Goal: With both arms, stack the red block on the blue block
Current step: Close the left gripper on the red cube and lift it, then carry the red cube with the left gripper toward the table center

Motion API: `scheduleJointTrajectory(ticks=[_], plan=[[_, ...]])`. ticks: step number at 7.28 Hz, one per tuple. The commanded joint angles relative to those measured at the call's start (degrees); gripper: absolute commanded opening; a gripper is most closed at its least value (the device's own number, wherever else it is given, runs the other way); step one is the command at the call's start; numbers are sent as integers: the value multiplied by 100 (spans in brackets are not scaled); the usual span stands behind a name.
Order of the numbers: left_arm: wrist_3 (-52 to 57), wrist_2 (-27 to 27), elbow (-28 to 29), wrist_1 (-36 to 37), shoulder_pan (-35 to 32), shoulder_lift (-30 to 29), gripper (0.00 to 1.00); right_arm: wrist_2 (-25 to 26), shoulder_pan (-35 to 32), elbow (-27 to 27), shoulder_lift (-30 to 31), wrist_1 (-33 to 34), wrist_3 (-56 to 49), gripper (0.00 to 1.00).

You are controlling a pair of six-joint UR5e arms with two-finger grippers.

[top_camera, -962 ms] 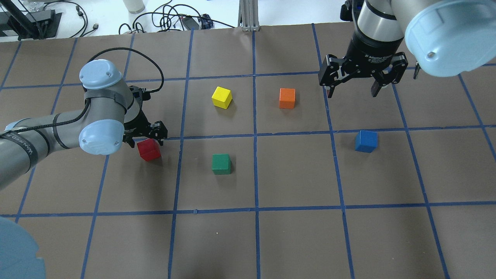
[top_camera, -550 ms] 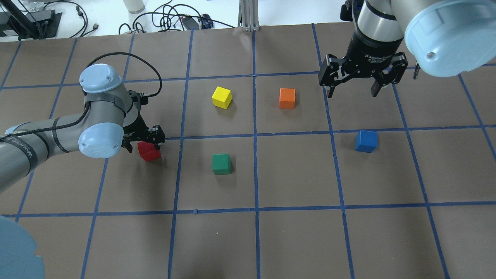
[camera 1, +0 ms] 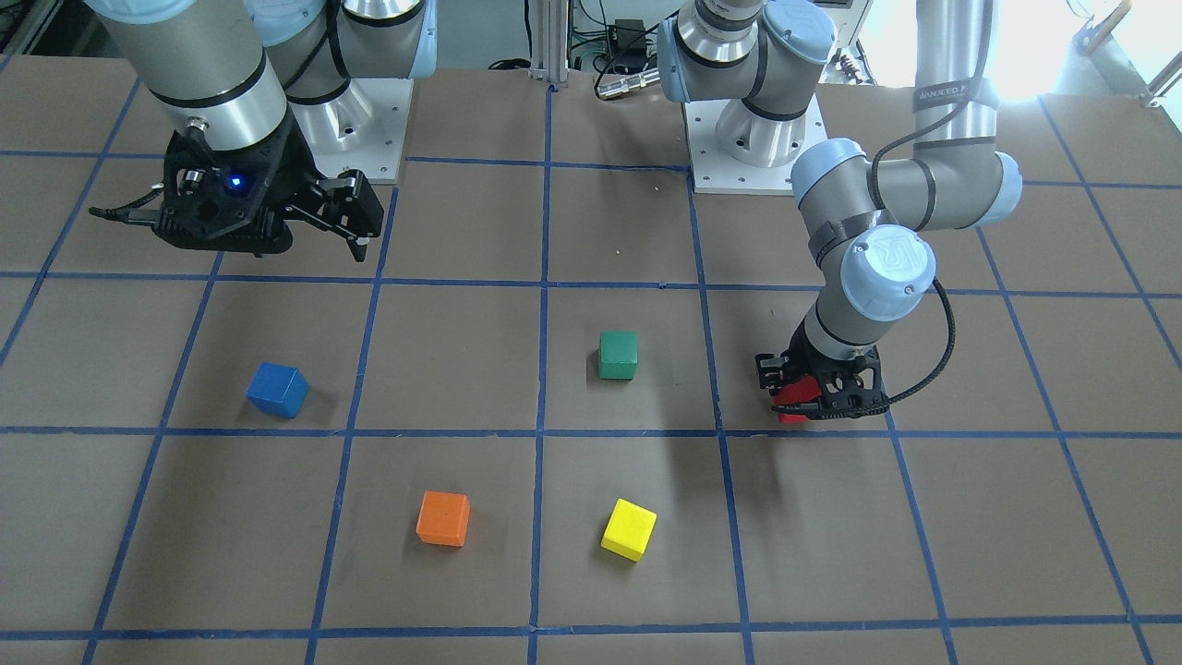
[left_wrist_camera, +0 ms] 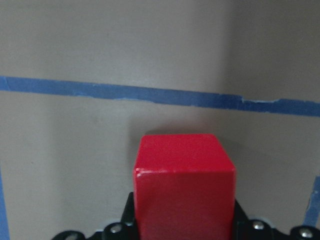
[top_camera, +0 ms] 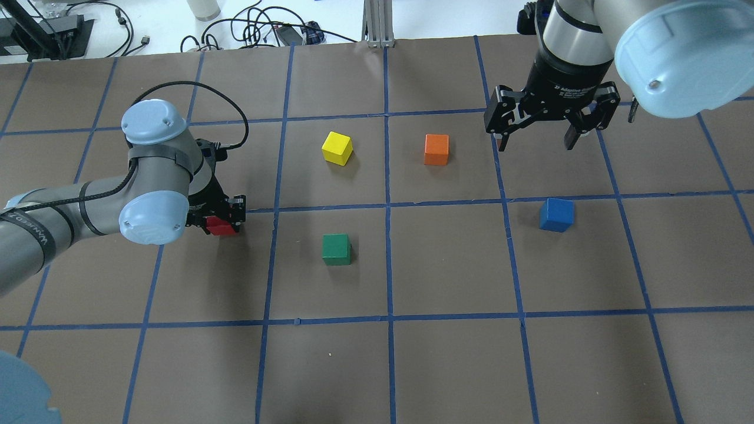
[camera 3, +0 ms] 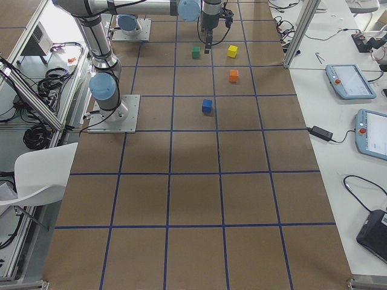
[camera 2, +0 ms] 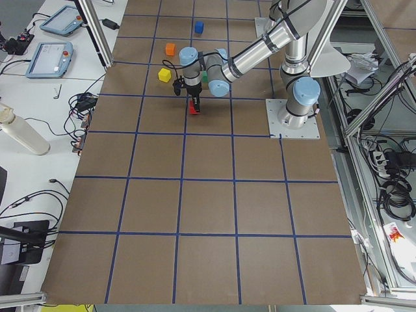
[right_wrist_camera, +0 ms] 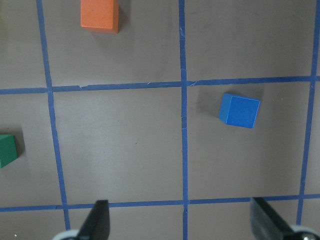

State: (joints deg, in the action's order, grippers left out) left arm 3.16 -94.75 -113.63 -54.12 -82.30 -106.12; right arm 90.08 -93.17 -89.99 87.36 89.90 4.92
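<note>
The robot's left gripper needs to set the red block down beside the tape line between the green and blue blocks (camera 1: 512, 383).
The red block (top_camera: 224, 227) sits on the brown table at the left, between the fingers of my left gripper (top_camera: 220, 221). The left wrist view shows the red block (left_wrist_camera: 184, 185) filling the lower middle, with the black fingers pressed to both its sides. It rests on the table. The blue block (top_camera: 556, 214) lies alone on the right; it also shows in the right wrist view (right_wrist_camera: 239, 111). My right gripper (top_camera: 535, 140) hangs open and empty above the table, beyond the blue block.
A green block (top_camera: 336, 248) lies right of the red one. A yellow block (top_camera: 337, 147) and an orange block (top_camera: 436, 149) lie farther back in the middle. Blue tape lines grid the table (top_camera: 447, 365). Cables lie beyond the far edge.
My left gripper has come down over the red block and its fingers have closed in on it. The right arm has hardly moved.
</note>
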Motion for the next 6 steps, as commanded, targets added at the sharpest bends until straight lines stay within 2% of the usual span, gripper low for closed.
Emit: scheduleJointTrajectory(ticks=[1,2,3,4,5,6], plan=[[-78,79,1178,-868,-468,65,6,-8,0,-1,0,-8,0,100],[-357,114,1664,-1003,-968,-22,6,1,0,-1,0,-8,9,100],[-603,184,1869,-1413,-1373,-75,4,10,0,-1,0,-25,-9,100],[-945,629,1923,-1426,-1751,-127,2,1,0,8,0,-26,-9,100],[-1114,720,1923,-1400,-2199,-198,1,1,26,8,9,-17,-18,100],[-1559,1182,1941,-1382,-2464,-320,1,1,53,8,26,-34,-35,100]])
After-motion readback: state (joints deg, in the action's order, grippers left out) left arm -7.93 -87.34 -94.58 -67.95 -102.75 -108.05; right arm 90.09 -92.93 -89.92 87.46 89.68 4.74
